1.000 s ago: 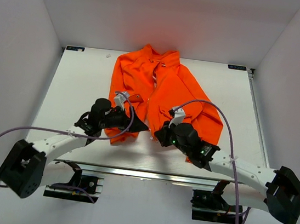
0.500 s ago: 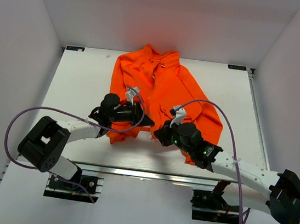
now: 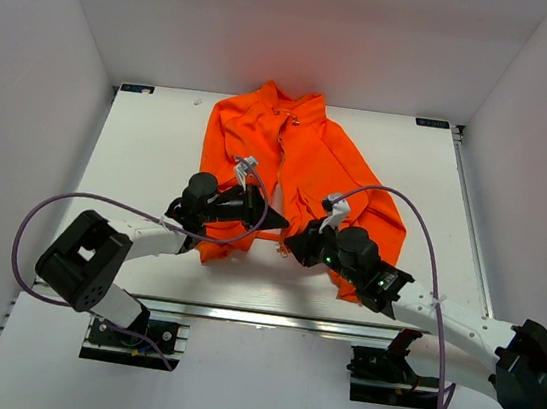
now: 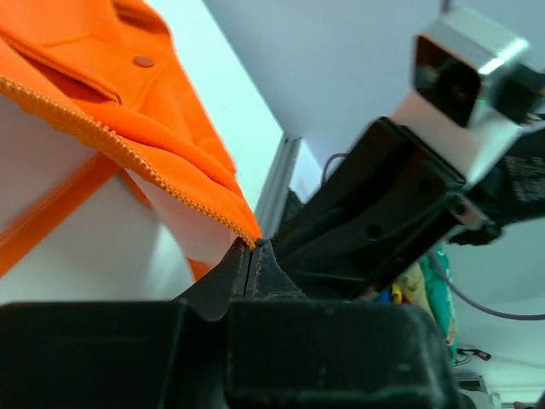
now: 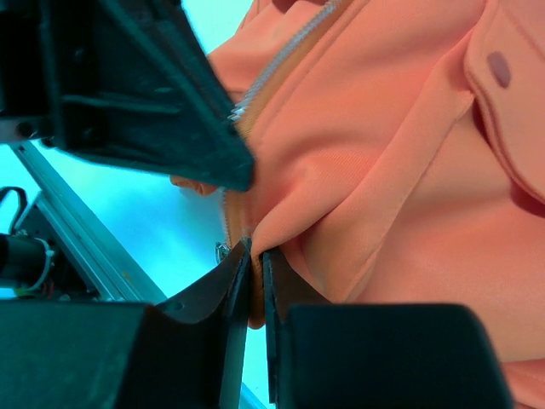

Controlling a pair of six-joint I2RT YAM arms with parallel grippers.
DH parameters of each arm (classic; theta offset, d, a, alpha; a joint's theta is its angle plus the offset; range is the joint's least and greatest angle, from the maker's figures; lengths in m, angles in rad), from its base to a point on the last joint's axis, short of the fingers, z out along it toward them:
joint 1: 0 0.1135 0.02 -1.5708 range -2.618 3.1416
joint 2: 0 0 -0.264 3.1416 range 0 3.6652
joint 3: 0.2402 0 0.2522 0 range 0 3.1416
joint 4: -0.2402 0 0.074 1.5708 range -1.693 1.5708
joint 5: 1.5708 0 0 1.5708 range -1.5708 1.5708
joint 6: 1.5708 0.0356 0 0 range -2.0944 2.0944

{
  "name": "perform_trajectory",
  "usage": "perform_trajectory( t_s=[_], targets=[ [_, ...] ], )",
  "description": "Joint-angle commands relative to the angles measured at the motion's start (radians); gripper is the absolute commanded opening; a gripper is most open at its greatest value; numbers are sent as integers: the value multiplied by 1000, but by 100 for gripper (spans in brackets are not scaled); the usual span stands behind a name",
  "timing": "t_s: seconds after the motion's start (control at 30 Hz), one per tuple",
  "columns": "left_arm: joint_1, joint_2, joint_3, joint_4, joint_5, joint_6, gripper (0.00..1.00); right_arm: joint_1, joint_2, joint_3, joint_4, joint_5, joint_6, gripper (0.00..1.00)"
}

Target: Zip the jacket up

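Note:
Jacket fabric bunches at my right fingers; they should open, then pinch the hem's corner (image 5: 256,317) with the zipper edge smooth.
The orange jacket (image 3: 310,159) lies on the white table, collar at the far side, its front partly open. My left gripper (image 3: 276,227) is near the bottom of the right front panel, at its zipper edge. In the left wrist view it (image 4: 253,245) is shut, with the lower end of the orange zipper edge (image 4: 119,146) pinched at the tips. My right gripper (image 3: 290,247) is just beside it at the right panel's hem. In the right wrist view its jaws (image 5: 256,251) stand a narrow gap apart with a fold of jacket (image 5: 383,170) fabric between them. A small metal piece (image 5: 220,251) shows beside them.
The two grippers nearly touch; the right arm's dark wrist (image 4: 400,204) fills the left wrist view. Purple cables (image 3: 81,210) loop off both arms. The table's front rail (image 3: 239,313) runs just below the hem. White walls enclose the table (image 3: 151,138).
The left arm swung in toward the jacket's hem and its jaws closed on the zipper edge. The right gripper shifted slightly right and its jaws eased a little.

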Motion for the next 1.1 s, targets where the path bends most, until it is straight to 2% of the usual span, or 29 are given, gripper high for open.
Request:
perform_trajectory(
  t_s=[0.0, 0.13, 0.17, 0.23, 0.33, 0.47, 0.57, 0.6, 0.73, 0.93, 1.07],
  targets=[
    [-31, -62, -13, 141, 24, -75, 0, -15, -24, -34, 109, -52, 22, 16],
    [-45, -87, -2, 126, 19, -80, 0, -20, -56, -103, 243, -114, -6, 22],
    [-46, -90, 1, 124, 19, -80, 0, -20, -73, -116, 264, -115, -9, 32],
    [-46, -96, 4, 112, 17, -80, 0, -22, -95, -142, 307, -152, -20, 35],
    [-53, -104, 10, 106, 13, -78, 0, -25, -113, -154, 328, -155, -43, 38],
    [-63, -117, 21, 102, 11, -86, 0, -31, -135, -168, 342, -131, -57, 56],
    [-71, -131, 22, 84, 1, -78, 0, -40, -142, -177, 360, -126, -55, 60],
    [-74, -133, 21, 83, 0, -80, 0, -42, -142, -176, 361, -93, -49, 60],
    [-85, -139, 17, 83, -7, -83, 0, -69, -129, -170, 365, -114, -32, 57],
    [-86, -154, 16, 69, -26, -75, 0, -91, -141, -188, 388, -201, -28, 35],
    [-86, -154, 16, 69, -30, -77, 0, -101, -135, -191, 410, -281, -50, 33]
  ],
)
